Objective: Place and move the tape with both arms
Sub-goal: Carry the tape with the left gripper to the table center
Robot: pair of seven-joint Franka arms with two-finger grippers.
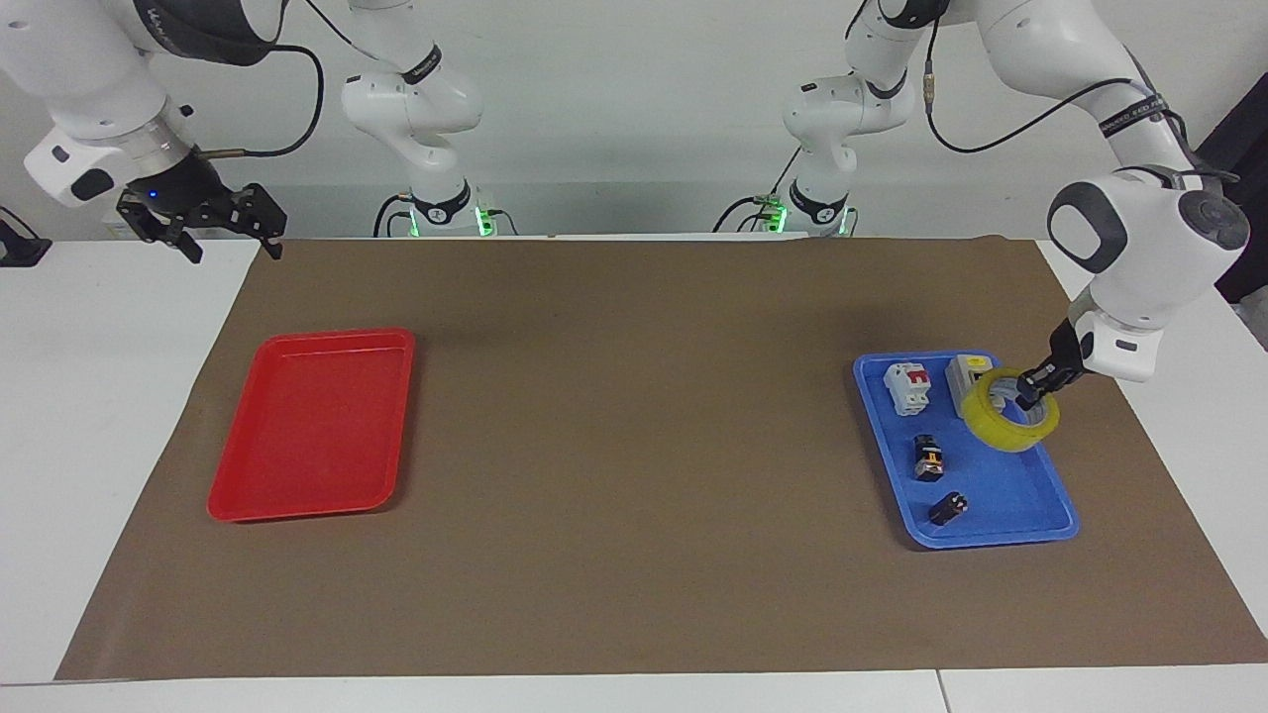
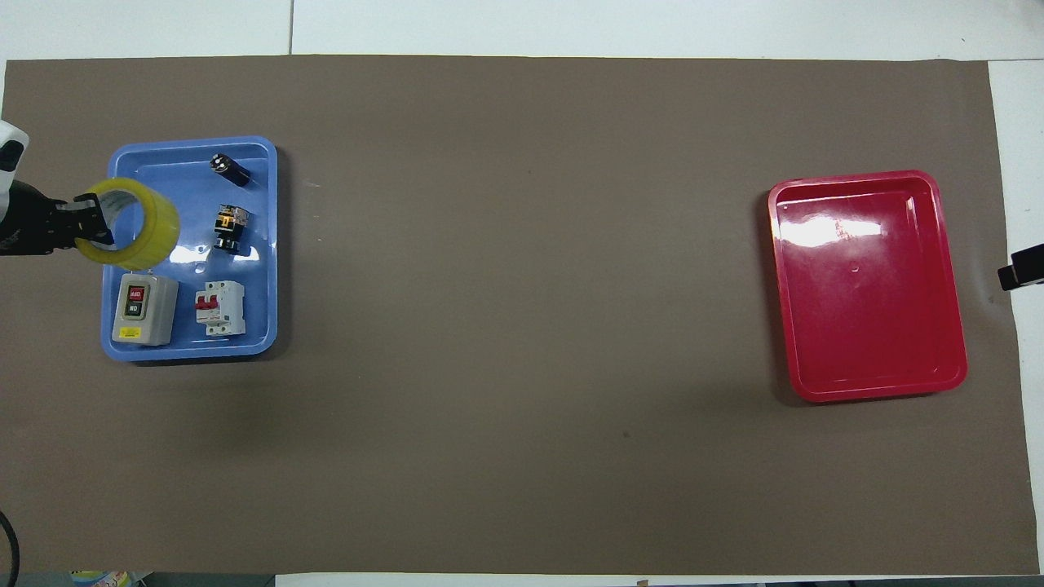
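Observation:
My left gripper is going to release the yellow tape on the brown mat midway point(image 2: 533, 279) between the blue tray and the red tray.
The yellow tape point(image 1: 1007, 424) hangs tilted in the air over the blue tray point(image 1: 1001, 522), lifted clear of its floor. My left gripper point(image 1: 1036, 388) is shut on the roll's rim, one finger inside the ring. From overhead the tape point(image 2: 139, 224) covers the tray's point(image 2: 253, 244) edge toward the left arm's end, with the left gripper point(image 2: 86, 222) pinching it. My right gripper point(image 1: 206, 230) waits raised and open past the mat's corner at the right arm's end; only a dark tip of the right gripper point(image 2: 1019, 275) shows overhead.
In the blue tray lie a grey switch box point(image 2: 145, 308), a white breaker point(image 2: 220, 307) and two small black parts point(image 2: 231, 228) point(image 2: 228, 168). A red tray point(image 1: 315, 423) sits on the brown mat toward the right arm's end.

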